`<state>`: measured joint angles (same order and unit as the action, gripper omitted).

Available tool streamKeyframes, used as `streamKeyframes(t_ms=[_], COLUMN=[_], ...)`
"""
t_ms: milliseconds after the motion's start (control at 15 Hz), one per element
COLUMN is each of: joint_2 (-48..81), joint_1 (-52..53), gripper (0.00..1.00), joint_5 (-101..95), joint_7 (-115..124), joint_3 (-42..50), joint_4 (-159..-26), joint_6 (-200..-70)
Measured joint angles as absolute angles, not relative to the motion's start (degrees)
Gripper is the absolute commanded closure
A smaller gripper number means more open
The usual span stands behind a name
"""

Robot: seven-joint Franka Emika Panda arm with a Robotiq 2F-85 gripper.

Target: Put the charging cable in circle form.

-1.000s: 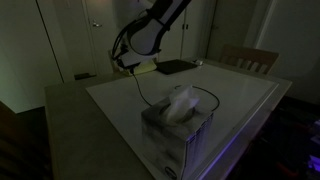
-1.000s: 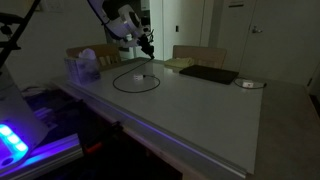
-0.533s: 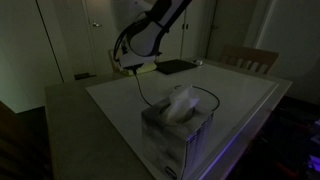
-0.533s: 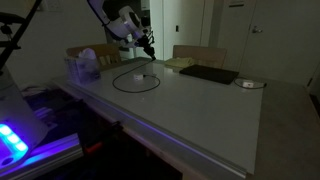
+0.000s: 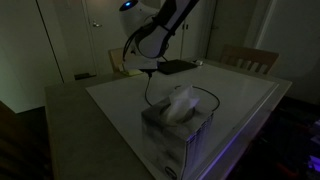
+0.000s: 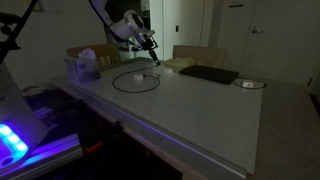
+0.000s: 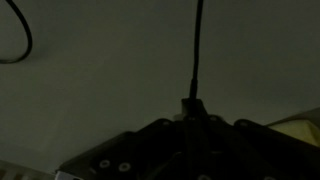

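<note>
Next, my gripper sets the charging cable's plug end down on the table [image 5: 204, 86], next to the curve of the cable behind the tissue box. That end is held a little above the surface.
The charging cable [image 6: 135, 91] is a thin black cord lying as an oval loop on the pale table [image 6: 200, 110]. One end rises from the table to my gripper [image 6: 153, 47], which is shut on it a little above the surface. In an exterior view the charging cable [image 5: 148, 88] hangs from the gripper [image 5: 150, 69] and curves away behind the tissue box [image 5: 178, 125]. The wrist view shows the charging cable [image 7: 196, 50] running straight up from the closed fingers of my gripper [image 7: 191, 113], with another stretch curving at the top left.
A tissue box [image 6: 83, 68] stands near one table corner. A flat black pad [image 6: 208, 74], a pale yellowish item [image 6: 180, 63] and a small white object [image 6: 248, 84] lie along the far side. Chairs [image 5: 250, 58] stand behind the table.
My gripper has moved sideways towards the black pad with the cable end in it, dragging the raised stretch along. The loop on the table looks much the same.
</note>
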<state>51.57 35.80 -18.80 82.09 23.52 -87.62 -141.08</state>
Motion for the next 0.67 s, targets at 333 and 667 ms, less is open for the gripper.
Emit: streamKeyframes(t_ms=[333, 667], joint_2=[48.37, 48.24], joint_1=[33.97, 32.85], gripper=[0.98, 1.0], joint_5=[-18.88, -20.53], joint_7=[97.12, 97.94], joint_3=[24.33, 22.93], joint_4=[-95.63, -95.55], joint_6=[-142.23, -142.32])
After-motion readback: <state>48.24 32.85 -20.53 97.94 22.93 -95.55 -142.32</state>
